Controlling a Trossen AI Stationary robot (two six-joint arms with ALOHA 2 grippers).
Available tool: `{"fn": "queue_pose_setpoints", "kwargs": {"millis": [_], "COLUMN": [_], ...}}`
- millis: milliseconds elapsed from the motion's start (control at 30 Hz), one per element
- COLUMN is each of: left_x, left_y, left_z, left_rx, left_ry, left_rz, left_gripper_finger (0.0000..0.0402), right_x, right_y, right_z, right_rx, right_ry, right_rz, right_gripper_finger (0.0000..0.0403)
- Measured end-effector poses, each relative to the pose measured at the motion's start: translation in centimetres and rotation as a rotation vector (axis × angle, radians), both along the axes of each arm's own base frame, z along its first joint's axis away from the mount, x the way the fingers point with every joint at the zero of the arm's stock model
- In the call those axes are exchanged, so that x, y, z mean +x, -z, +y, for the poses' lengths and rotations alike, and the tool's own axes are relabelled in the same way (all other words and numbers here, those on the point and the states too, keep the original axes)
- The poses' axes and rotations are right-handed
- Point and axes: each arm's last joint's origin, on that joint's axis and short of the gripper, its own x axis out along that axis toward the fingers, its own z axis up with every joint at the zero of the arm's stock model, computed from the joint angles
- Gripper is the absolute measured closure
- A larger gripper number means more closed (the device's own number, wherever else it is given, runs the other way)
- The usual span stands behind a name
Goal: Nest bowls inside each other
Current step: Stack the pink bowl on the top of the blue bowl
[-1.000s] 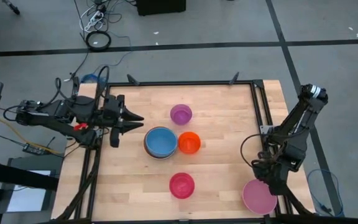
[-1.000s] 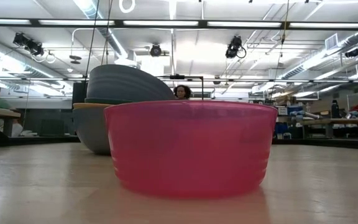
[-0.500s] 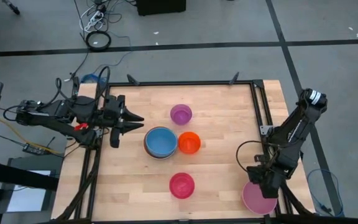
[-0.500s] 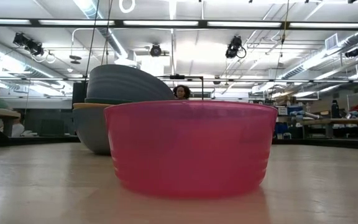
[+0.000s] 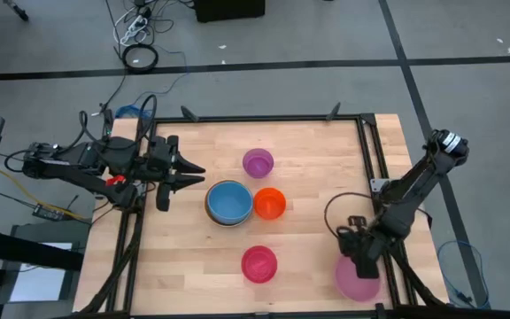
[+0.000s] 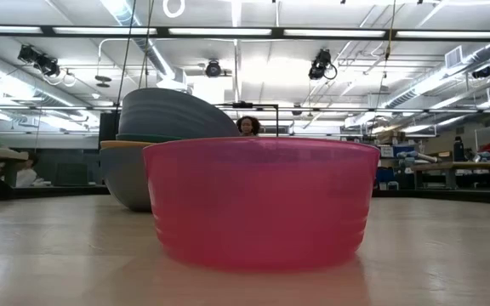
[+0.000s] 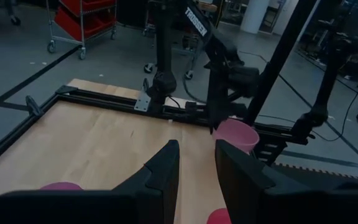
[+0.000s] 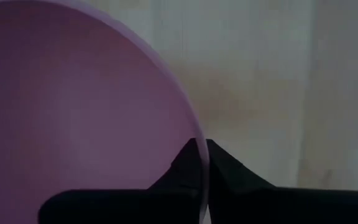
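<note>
The robot's right gripper needs to release the pink bowl inside the light blue bowl (image 5: 234, 210) on top of the stack.
A pink bowl (image 5: 359, 282) sits at the table's near right corner, with my right gripper (image 5: 358, 255) shut on its rim; it also shows in the right wrist view (image 8: 73, 106) and the left wrist view (image 7: 236, 133). A light blue bowl (image 5: 229, 201) tops a stack at the table's middle. An orange bowl (image 5: 269, 203) stands next to the stack, a purple bowl (image 5: 258, 162) beyond it, and a magenta-red bowl (image 5: 258, 263) nearer, filling the low view (image 6: 260, 200). My left gripper (image 5: 195, 167) hovers open at the table's left. My right gripper pinches the pink bowl's rim (image 8: 193, 132) on its far side, one finger inside the bowl and one outside. The fingers come from above, pointing steeply down. Whether the bowl's bottom rests on the table I cannot tell.
A black frame rail (image 5: 361, 168) runs along the table's right edge, close to my right arm. Bare wood lies between the pink bowl and the magenta-red bowl. In the low view the stack (image 6: 164, 140) stands behind the magenta-red bowl.
My right gripper has moved toward the table's left along the near right corner, sunk to the pink bowl's rim and shut on it. The pink bowl has shifted a little toward the table's left.
</note>
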Motion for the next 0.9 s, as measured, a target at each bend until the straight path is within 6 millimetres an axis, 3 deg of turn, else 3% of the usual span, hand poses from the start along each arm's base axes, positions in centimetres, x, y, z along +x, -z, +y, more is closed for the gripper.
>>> {"fn": "queue_pose_setpoints", "kwargs": {"millis": [167,367,633,900], "left_x": [0.0,0.0,-0.6,-3.8], "left_y": [0.0,0.0,-0.1,-1.2], "left_z": [0.0,0.1,0.4,1.0], "left_rx": [0.033,0.095,0.118,0.171], "left_ry": [0.005,-0.017,-0.063,-0.062], "left_rz": [-0.001,0.0,-0.004,-0.084], "left_gripper_finger": [0.0289,0.0289,0.0289,0.0289], "right_x": [4.2,11.9,22.3,28.3], "right_y": [-4.0,-7.7,-10.1,-11.5], "right_z": [-1.7,-4.7,-9.5,-15.5], "right_rx": [-0.013,-0.101,-0.235,-0.322], "right_ry": [0.008,-0.011,-0.098,-0.079], "right_rz": [-0.162,-0.302,-0.382,-0.369], "right_gripper_finger": [0.0402,0.0402,0.0403,0.0403]}}
